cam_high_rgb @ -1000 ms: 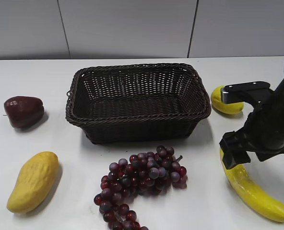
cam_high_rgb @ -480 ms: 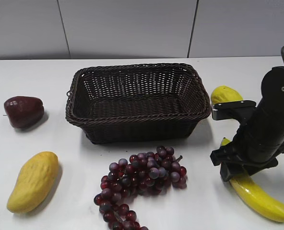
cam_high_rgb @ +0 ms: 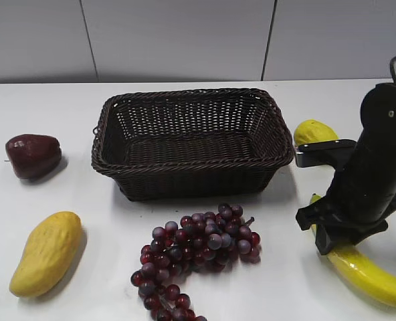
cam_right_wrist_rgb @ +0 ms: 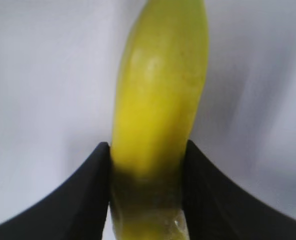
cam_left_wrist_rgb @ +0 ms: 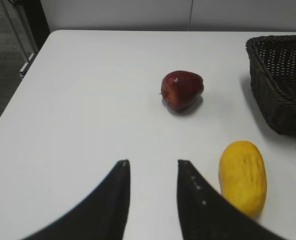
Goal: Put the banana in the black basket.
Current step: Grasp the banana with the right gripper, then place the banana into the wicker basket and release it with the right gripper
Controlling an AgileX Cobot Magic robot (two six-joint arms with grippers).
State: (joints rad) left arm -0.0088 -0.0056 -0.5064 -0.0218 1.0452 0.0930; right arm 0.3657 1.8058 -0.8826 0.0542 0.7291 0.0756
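Observation:
My right gripper has the banana. It will let go of it on the black basket's bottom along its near side (cam_high_rgb: 182,155).
The banana (cam_high_rgb: 370,275), long, curved and bright yellow, lies on the white table at the front right, to the right of the black basket (cam_high_rgb: 191,164). My right gripper (cam_high_rgb: 332,244) points down over the banana's far-left end. In the right wrist view its two black fingers (cam_right_wrist_rgb: 147,150) press against both sides of the banana (cam_right_wrist_rgb: 158,100). The basket is dark woven wicker and holds nothing; its corner shows in the left wrist view (cam_left_wrist_rgb: 283,75). My left gripper (cam_left_wrist_rgb: 152,162) is open and empty above bare table, out of the exterior view.
A yellow mango (cam_high_rgb: 45,252) lies at the front left, also in the left wrist view (cam_left_wrist_rgb: 242,176). A dark red fruit (cam_high_rgb: 33,155) sits left of the basket. A purple grape bunch (cam_high_rgb: 194,251) lies in front of it. A lemon (cam_high_rgb: 315,134) lies behind the right arm.
My right arm has come down and in toward the banana's left end, and its fingers now sit on both sides of it. The banana still lies on the table.

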